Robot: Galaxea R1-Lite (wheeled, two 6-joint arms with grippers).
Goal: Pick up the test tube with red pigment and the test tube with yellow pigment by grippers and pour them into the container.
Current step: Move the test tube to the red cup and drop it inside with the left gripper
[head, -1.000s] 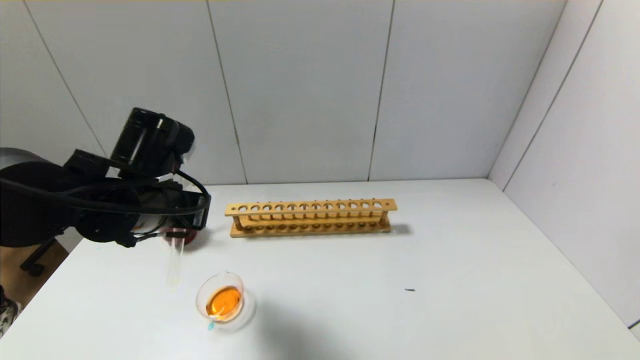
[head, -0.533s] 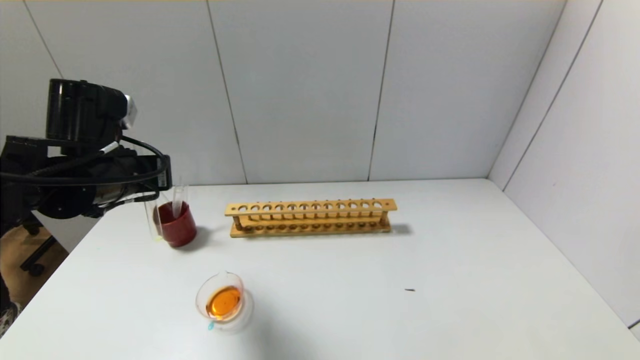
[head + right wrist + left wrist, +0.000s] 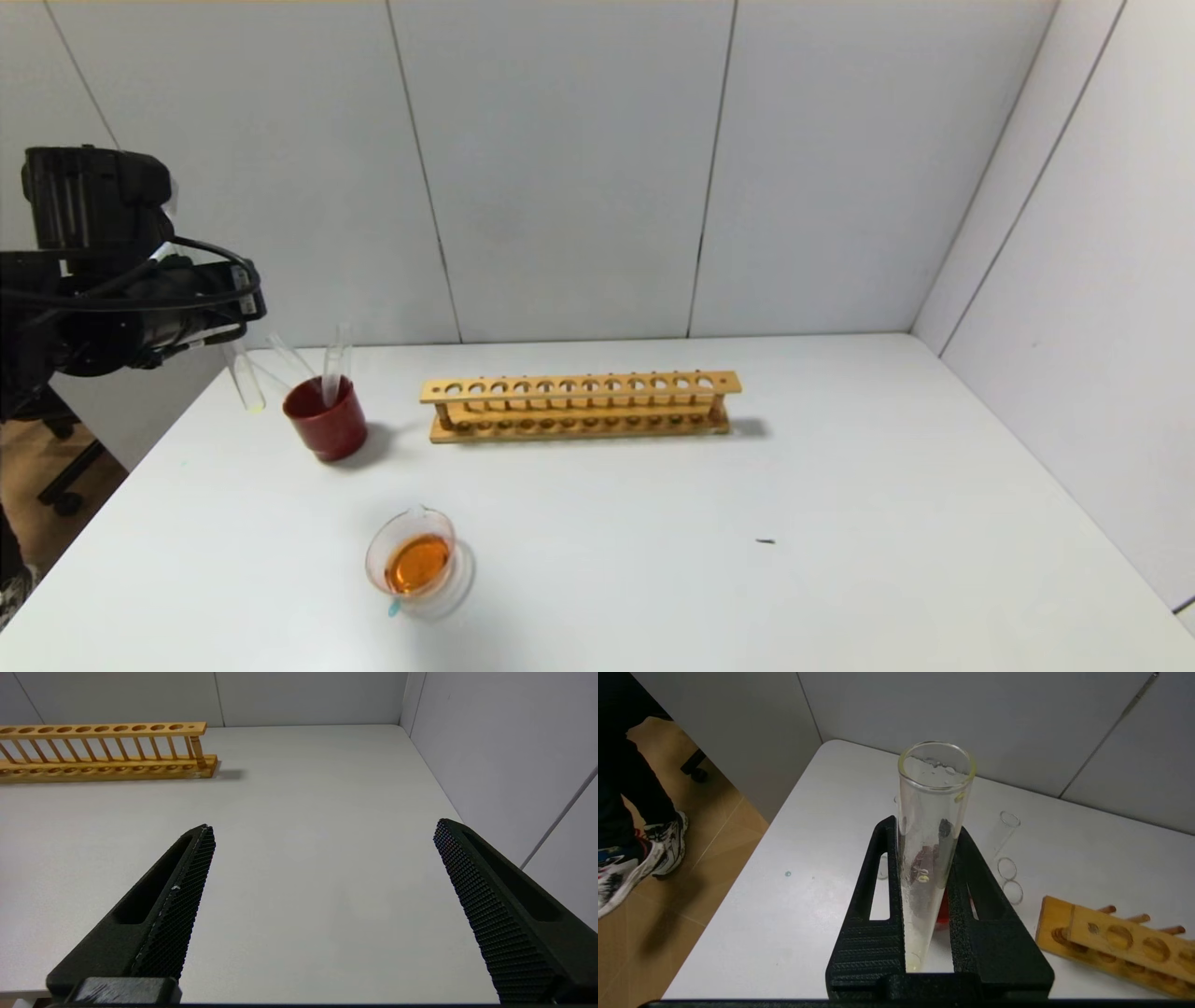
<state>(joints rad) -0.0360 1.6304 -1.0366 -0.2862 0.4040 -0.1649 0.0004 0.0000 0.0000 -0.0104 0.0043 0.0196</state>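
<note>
Next, my left gripper sets the test tube with yellow pigment down inside the dark red cup (image 3: pixel 309 393) (image 3: pixel 931 896), beside the colourless tubes.
My left gripper (image 3: pixel 235 343) is at the table's far left, just left of the dark red cup (image 3: pixel 325 420). It is shut on the test tube with yellow pigment (image 3: pixel 246 381), which hangs mouth up and slightly tilted above the table, with only a pale yellow trace in its round end. In the left wrist view the jaws (image 3: pixel 927 826) clamp this tube (image 3: pixel 934 793) at mid-length. The container (image 3: pixel 417 563) sits near the front left and holds orange liquid. No tube with orange-red liquid shows. My right gripper (image 3: pixel 323 826) is open and empty over bare table; the head view does not show it.
The dark red cup holds a few colourless tubes (image 3: pixel 333 366) leaning out; their rims show in the left wrist view (image 3: pixel 1007 868). A long wooden tube rack (image 3: pixel 579 406) stands empty at the back middle, also in the right wrist view (image 3: pixel 103 749). The table's left edge (image 3: pixel 149 467) is close to the left gripper.
My left gripper has swung back and to the left with the tube, from beside the container to the left of the dark red cup, and the tube is still mouth up.
</note>
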